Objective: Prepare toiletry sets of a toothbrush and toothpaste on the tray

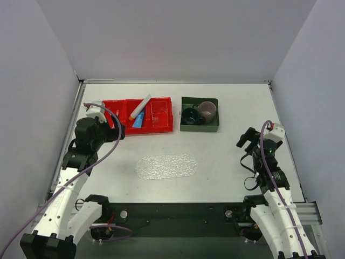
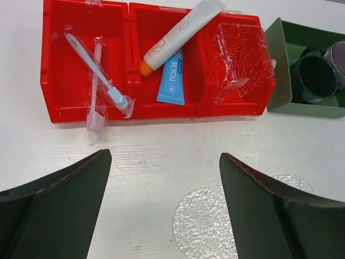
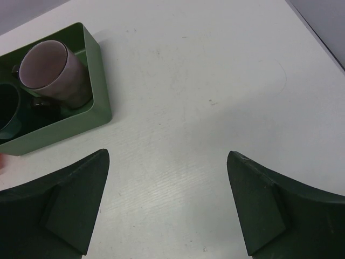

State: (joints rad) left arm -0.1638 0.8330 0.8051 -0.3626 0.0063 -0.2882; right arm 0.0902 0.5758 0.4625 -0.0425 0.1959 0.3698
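Note:
The pinkish mug's rim [image 1: 215, 111] [image 3: 65, 66], opposite its handle in the dark green bin, should be gripped next by my right gripper.
Two wrapped toothbrushes lie in the left compartment of the red bin [image 2: 59, 108]: a white one with a light-blue head [image 2: 91, 65] and a pink one [image 2: 96, 89] crossing it. The white toothpaste tube [image 2: 180, 35] with an orange cap leans across the middle compartment, over a small blue tube [image 2: 171, 78]. The clear bumpy oval tray [image 1: 166, 166] lies bare on the table, and it shows in the left wrist view as the tray [image 2: 207, 221]. My left gripper [image 2: 164, 155] hangs open in front of the bin, holding nothing. My right gripper [image 3: 167, 153] is open over bare table at the right.
A clear textured piece [image 2: 242, 56] leans in the bin's right compartment. A dark green square bin [image 1: 199, 128] to the right of the red bin holds a dark cup [image 1: 190, 115] and a pinkish mug [image 3: 54, 70]. Grey walls enclose the table on three sides.

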